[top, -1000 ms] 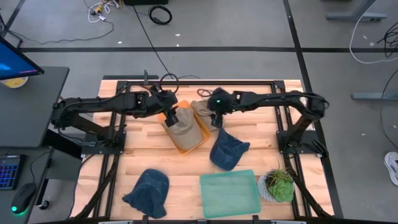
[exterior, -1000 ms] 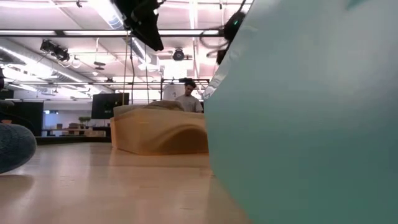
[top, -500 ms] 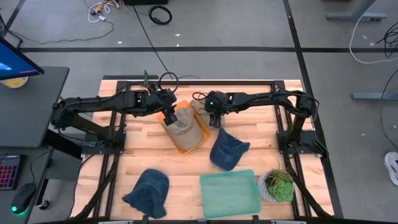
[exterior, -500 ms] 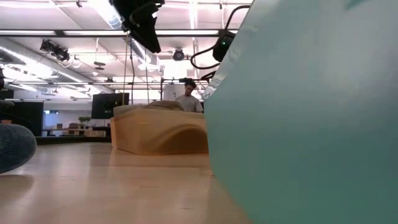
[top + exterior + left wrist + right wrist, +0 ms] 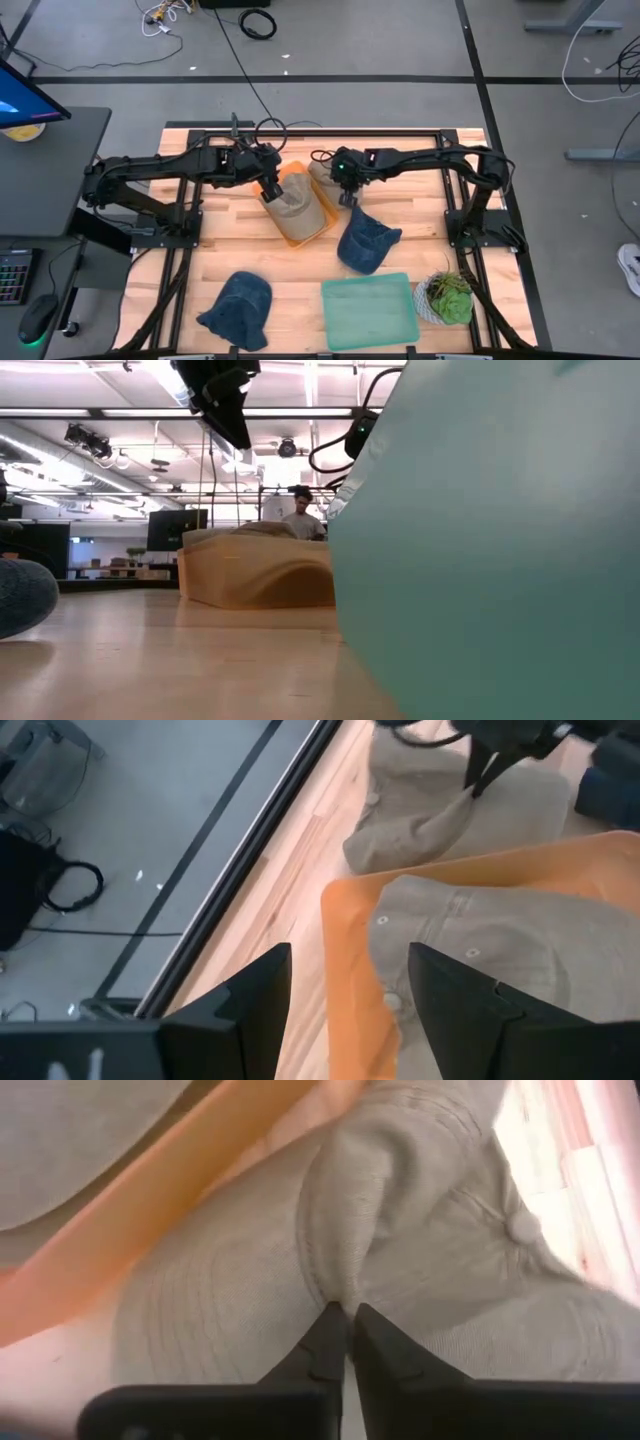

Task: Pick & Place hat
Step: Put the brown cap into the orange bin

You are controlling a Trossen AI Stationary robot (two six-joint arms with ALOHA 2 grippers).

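Note:
Next, I release the second tan hat from my right gripper atop the tan hat in the orange tray (image 5: 293, 203).
One tan hat (image 5: 296, 207) lies in the orange tray (image 5: 322, 222) at mid-table. A second tan hat (image 5: 324, 172) lies on the wood against the tray's far right side. My right gripper (image 5: 346, 196) is shut on this second hat (image 5: 420, 1200). My left gripper (image 5: 350, 995) hangs open above the tray's far left corner, over the hat in the tray (image 5: 480, 945), and touches nothing. In the low view the left gripper (image 5: 228, 410) shows high above the tray (image 5: 255, 575). My right gripper pinches a raised fold of the tan hat's crown cloth (image 5: 345, 1285) between its two fingertips (image 5: 325, 1342), close to the tray's orange rim (image 5: 190, 1175). The fingers come from above, pointing down. The rest of the hat lies on the table.
A blue hat (image 5: 365, 240) lies just near of the right gripper, and another blue hat (image 5: 238, 310) lies at the near left. A teal tray (image 5: 367, 310) and a potted plant (image 5: 445, 298) stand at the near right. A person (image 5: 300, 510) shows far behind the table.
My right gripper has moved a little toward the table's left edge and settled on the tan hat beside the tray, taking hold of a fold. My left gripper has drifted slightly toward the left edge, still open. The hats lie as before.

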